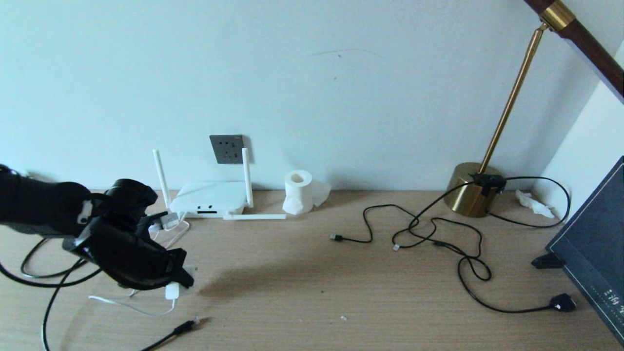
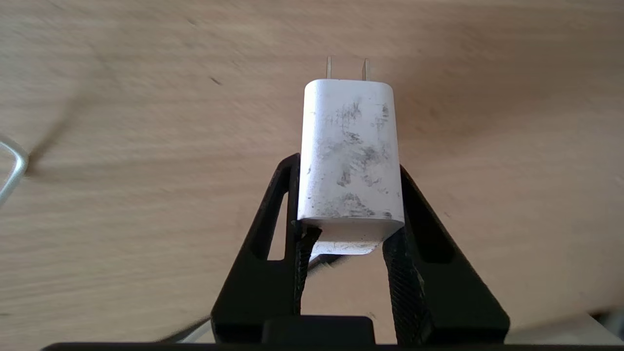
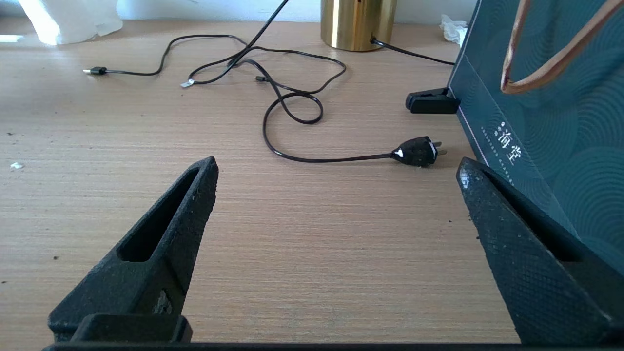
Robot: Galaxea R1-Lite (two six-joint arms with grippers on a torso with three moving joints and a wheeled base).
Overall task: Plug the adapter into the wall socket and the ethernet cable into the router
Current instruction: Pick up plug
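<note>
My left gripper needs to set the white adapter down for me on the desk [image 1: 175, 287], in between the router and the tip of the ethernet cable.
My left gripper [image 1: 178, 280] is shut on the white adapter [image 2: 348, 151], low over the desk at the front left. Both black fingers [image 2: 414, 229] clamp its sides, and its two metal prongs point away from the wrist. In the head view only the adapter's lower end [image 1: 172, 291] shows under the gripper, trailing its thin white cord [image 1: 131, 306]. The dark grey wall socket [image 1: 227, 148] is on the wall above the white router [image 1: 209, 199]. The ethernet cable [image 1: 183, 327] lies near the front edge, its clear tip free. My right gripper [image 3: 337, 165] hovers open over bare desk.
A tissue roll [image 1: 298, 191] stands right of the router. Thin black cables [image 1: 438, 234] sprawl mid-right, ending in a chunky black plug [image 1: 563, 302]. A brass lamp base [image 1: 475, 190] sits at the back right, and a dark paper bag [image 1: 594, 253] stands along the right edge.
</note>
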